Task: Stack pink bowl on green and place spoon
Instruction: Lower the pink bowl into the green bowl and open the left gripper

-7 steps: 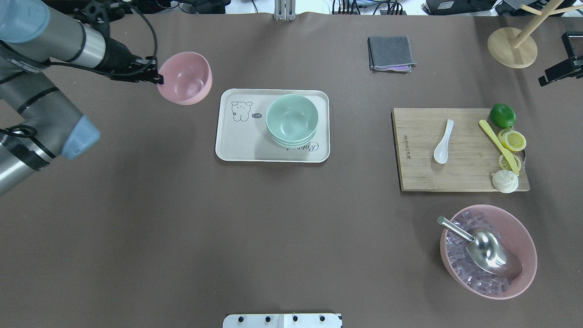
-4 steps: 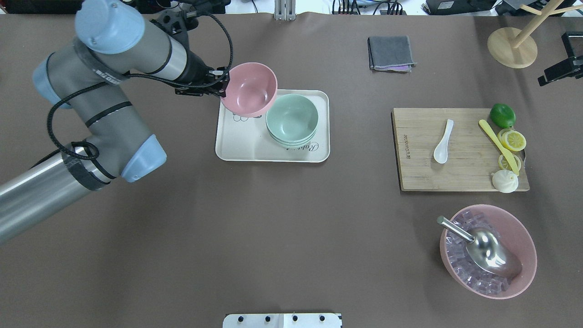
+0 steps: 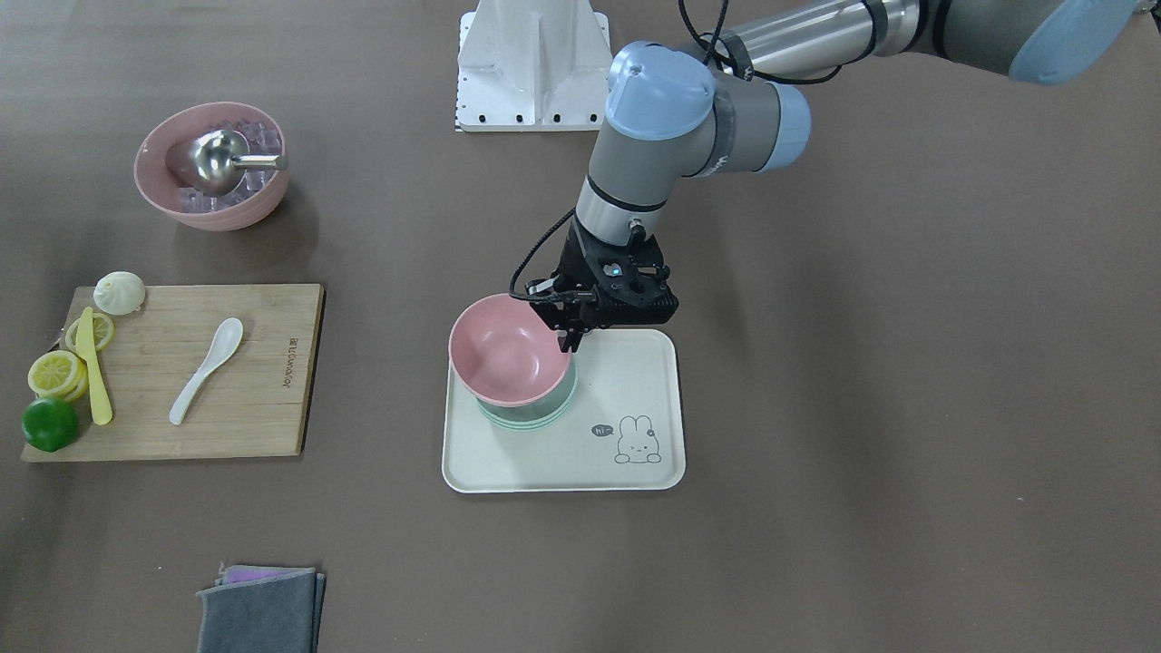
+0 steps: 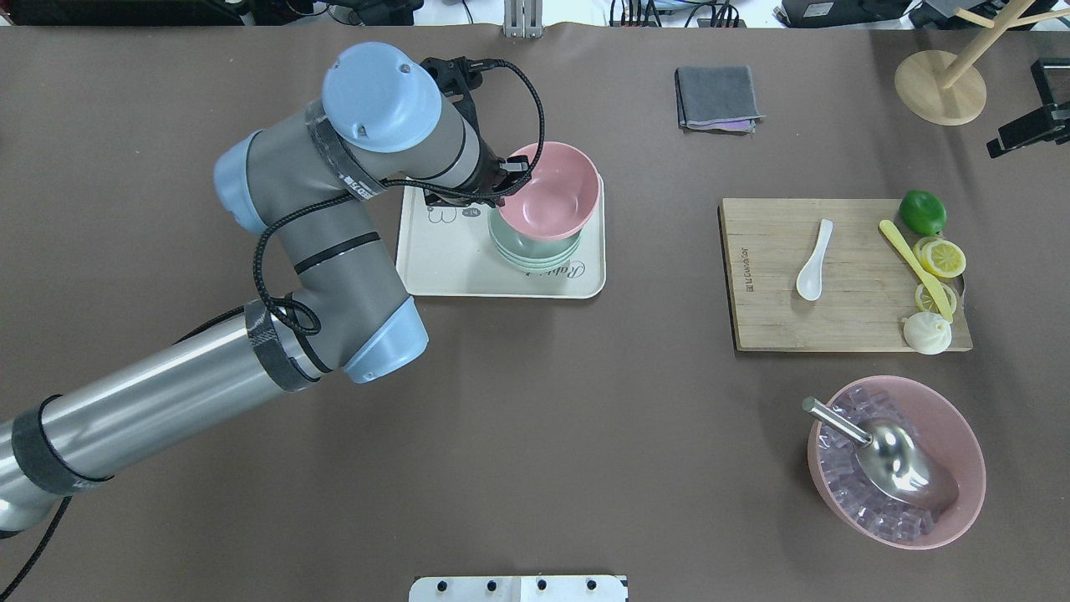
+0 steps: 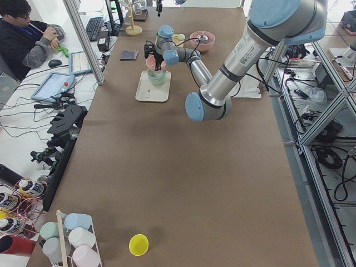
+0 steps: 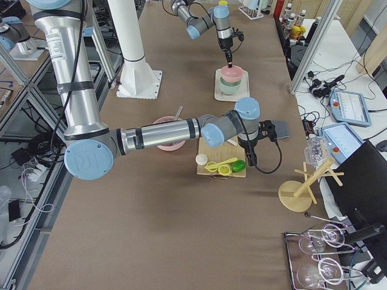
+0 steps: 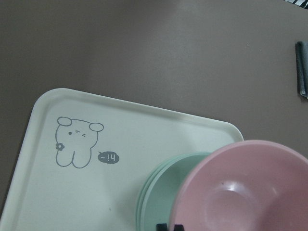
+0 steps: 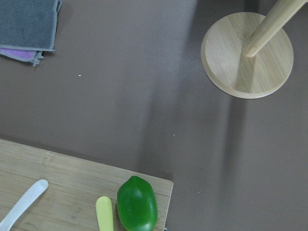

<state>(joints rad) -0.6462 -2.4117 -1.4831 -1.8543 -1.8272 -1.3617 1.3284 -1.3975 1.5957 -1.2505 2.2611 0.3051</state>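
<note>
Next, my left gripper releases the pink bowl inside the top green bowl [image 3: 522, 371] [image 7: 199, 214] on the cream tray.
My left gripper [image 4: 501, 180] is shut on the rim of the pink bowl [image 4: 547, 188] and holds it, slightly tilted, right over the stack of green bowls [image 4: 535, 251] on the cream tray [image 4: 443, 259]. In the front-facing view the pink bowl [image 3: 503, 349] covers most of the green stack [image 3: 526, 419]; I cannot tell if they touch. The white spoon [image 4: 812, 261] lies on the wooden cutting board [image 4: 761, 318]. My right gripper [image 6: 250, 160] hovers above the lime [image 8: 137, 204]; I cannot tell whether it is open or shut.
On the board lie a yellow knife [image 4: 915, 267], lemon slices [image 4: 940, 255] and a bun [image 4: 926, 333]. A large pink bowl of ice with a metal scoop [image 4: 894, 460] stands front right. A grey cloth [image 4: 717, 98] and a wooden stand base [image 4: 940, 88] are at the back.
My left arm has carried the pink bowl rightward from left of the tray to over the green bowl stack. The right side has not changed.
</note>
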